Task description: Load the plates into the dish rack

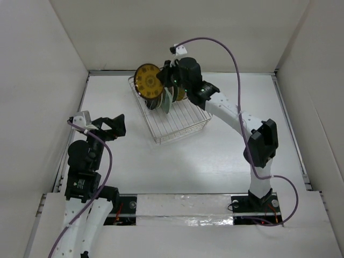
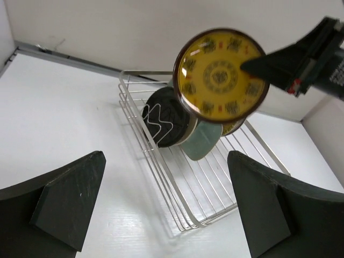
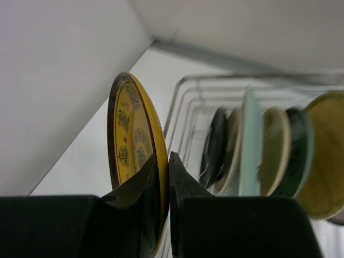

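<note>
Next, my right gripper lets go of the brown-and-yellow patterned plate, now on edge above the rack's corner, upright in the wire slot (image 1: 146, 97) (image 3: 194, 149), next to the dark plate.
My right gripper (image 3: 163, 161) is shut on the rim of a brown-and-yellow patterned plate (image 1: 149, 79), held on edge above the far left corner of the dish rack (image 1: 177, 126). In the left wrist view the plate (image 2: 220, 75) faces the camera, above the silver wire rack (image 2: 183, 199). Several plates stand upright in the rack: a dark one (image 3: 215, 145), a pale green rectangular one (image 3: 250, 145), a cream one (image 3: 274, 145) and a dark teal one (image 3: 295, 150). My left gripper (image 1: 110, 128) is open and empty over the table's left side, pointing toward the rack.
White walls enclose the table on three sides, and the back wall (image 1: 177, 32) is close behind the rack. The near half of the rack holds bare wires (image 1: 183, 121). A purple cable (image 1: 226, 51) arcs over the right arm.
</note>
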You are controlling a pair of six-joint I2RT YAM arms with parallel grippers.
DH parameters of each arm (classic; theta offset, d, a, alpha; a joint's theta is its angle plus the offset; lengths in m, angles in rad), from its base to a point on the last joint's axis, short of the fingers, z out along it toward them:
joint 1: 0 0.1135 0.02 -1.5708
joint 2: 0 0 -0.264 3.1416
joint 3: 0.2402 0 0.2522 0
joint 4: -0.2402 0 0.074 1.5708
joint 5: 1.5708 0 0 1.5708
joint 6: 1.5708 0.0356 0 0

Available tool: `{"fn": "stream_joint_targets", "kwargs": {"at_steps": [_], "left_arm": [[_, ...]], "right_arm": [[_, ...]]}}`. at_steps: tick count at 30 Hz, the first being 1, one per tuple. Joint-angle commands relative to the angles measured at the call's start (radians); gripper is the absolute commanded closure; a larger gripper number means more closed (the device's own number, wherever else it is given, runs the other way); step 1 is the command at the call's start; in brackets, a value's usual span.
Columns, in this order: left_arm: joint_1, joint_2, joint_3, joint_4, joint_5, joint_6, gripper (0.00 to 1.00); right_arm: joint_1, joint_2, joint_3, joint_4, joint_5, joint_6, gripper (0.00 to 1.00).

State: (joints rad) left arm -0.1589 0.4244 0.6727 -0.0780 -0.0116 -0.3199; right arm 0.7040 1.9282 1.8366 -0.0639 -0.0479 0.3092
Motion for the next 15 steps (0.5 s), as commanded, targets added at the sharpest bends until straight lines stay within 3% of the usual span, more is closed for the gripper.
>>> {"fn": "stream_joint_targets", "kwargs": {"at_steps": [1,7,15], "left_arm": [[-0.030,-0.029,-0.025,0.024,-0.106,0.038,0.02],[-0.071,-0.033,-0.039,0.026,-0.106,0.048,0.03],[-0.082,-0.049,-0.045,0.030,-0.111,0.045,0.04]], "right_arm": [[0.072,0.098,0.185,-0.122,0.472,-0.102,1.00],[0.118,0.353,0.568,-0.255,0.741,-0.199,1.00],[0.150,0.454,0.655,-0.211,0.816,-0.286,1.00]]}}
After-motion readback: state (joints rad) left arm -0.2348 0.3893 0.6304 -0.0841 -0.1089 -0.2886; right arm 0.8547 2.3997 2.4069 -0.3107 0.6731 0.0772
